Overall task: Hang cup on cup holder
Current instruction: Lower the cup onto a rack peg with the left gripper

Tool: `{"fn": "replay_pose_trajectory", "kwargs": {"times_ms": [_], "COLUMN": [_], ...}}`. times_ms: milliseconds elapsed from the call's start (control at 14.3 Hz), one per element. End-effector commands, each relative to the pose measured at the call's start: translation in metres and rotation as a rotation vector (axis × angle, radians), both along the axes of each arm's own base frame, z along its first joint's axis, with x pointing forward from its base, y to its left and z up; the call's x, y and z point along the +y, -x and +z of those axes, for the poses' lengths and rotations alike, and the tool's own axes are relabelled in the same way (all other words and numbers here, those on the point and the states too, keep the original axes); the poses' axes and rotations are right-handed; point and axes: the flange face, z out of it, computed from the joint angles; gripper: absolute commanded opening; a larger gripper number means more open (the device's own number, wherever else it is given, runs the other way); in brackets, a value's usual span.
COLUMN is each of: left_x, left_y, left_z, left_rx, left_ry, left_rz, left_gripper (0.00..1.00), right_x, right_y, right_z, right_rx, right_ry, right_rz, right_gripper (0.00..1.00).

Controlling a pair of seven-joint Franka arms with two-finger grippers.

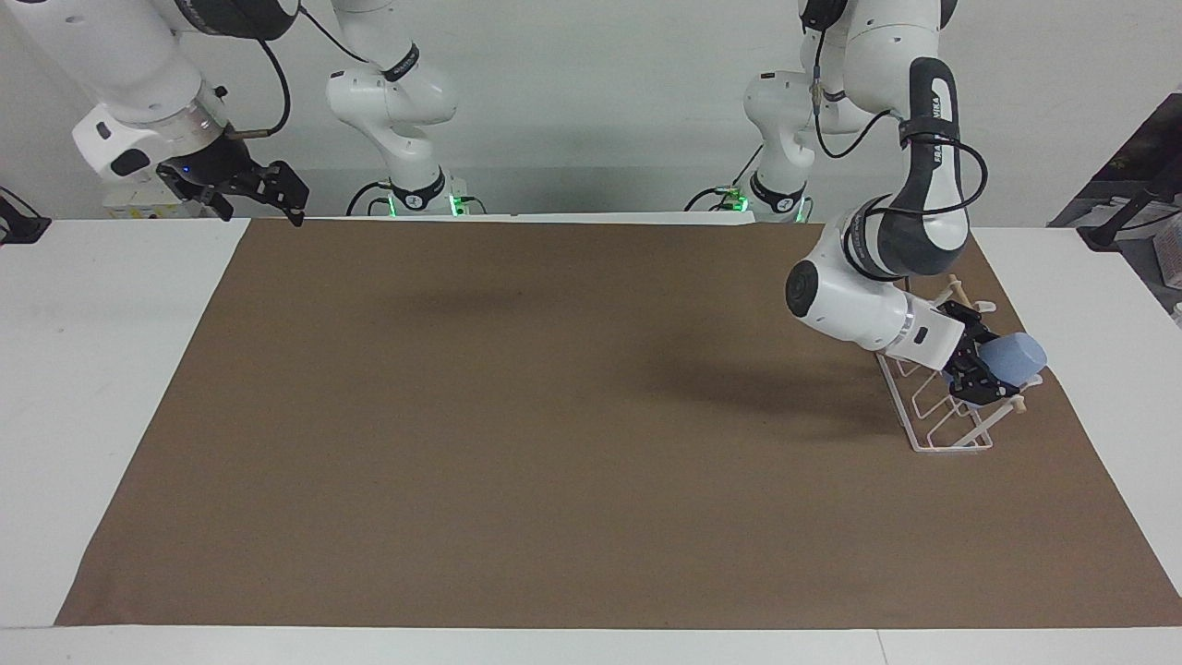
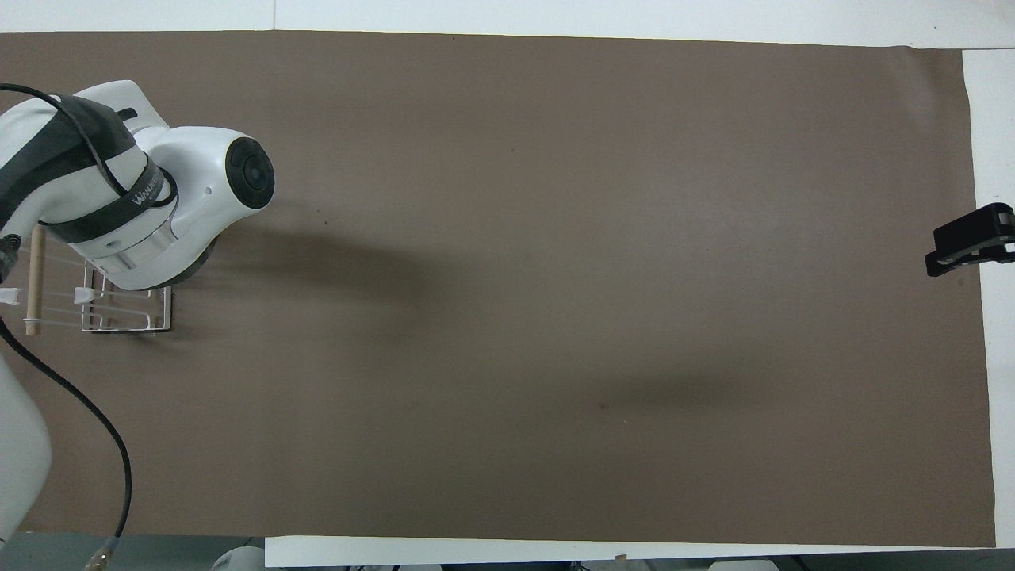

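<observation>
My left gripper is going to release the light-blue cup on the upper peg at the white wire cup holder's far end (image 2: 119, 197).
The light-blue cup (image 1: 1016, 357) is held tilted in my left gripper (image 1: 986, 371), which is shut on it right over the upper prongs and wooden dowel of the white wire cup holder (image 1: 934, 423). The cup holder stands at the left arm's end of the brown mat. In the overhead view the left arm covers the cup and gripper; only part of the cup holder (image 2: 127, 313) and its dowel (image 2: 33, 277) show. My right gripper (image 1: 268, 192) waits open and empty above the mat's corner at the right arm's end; it also shows in the overhead view (image 2: 969, 244).
A large brown mat (image 1: 554, 416) covers most of the white table (image 1: 102, 369). The left arm's cable (image 2: 87, 444) hangs over the mat's near corner.
</observation>
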Motion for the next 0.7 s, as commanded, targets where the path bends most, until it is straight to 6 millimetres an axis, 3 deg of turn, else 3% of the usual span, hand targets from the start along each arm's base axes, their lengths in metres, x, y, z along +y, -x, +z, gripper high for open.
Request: {"fn": "replay_pose_trajectory", "kwargs": {"times_ms": [0,350,631], "left_x": [0.009,0.006,-0.001], "left_y": [-0.002,0.0,0.007], "left_z": [-0.006,-0.017,-0.027], "left_rx": [0.011,0.026,0.052], "left_ry": [0.023,0.068,0.111], "left_rz": [0.013,0.009,0.021], "left_gripper": [0.35,0.37,0.45], "right_x": [-0.002,0.0,0.001], "right_y": [0.007,0.006,0.006], "right_z": [-0.001,-0.001,-0.001], "right_rx": [-0.007,-0.007,-0.007], "right_ry": [-0.007,-0.007,-0.007], "right_rz": [0.02,0.024,0.026], "right_gripper": [0.99,0.99,0.99]}}
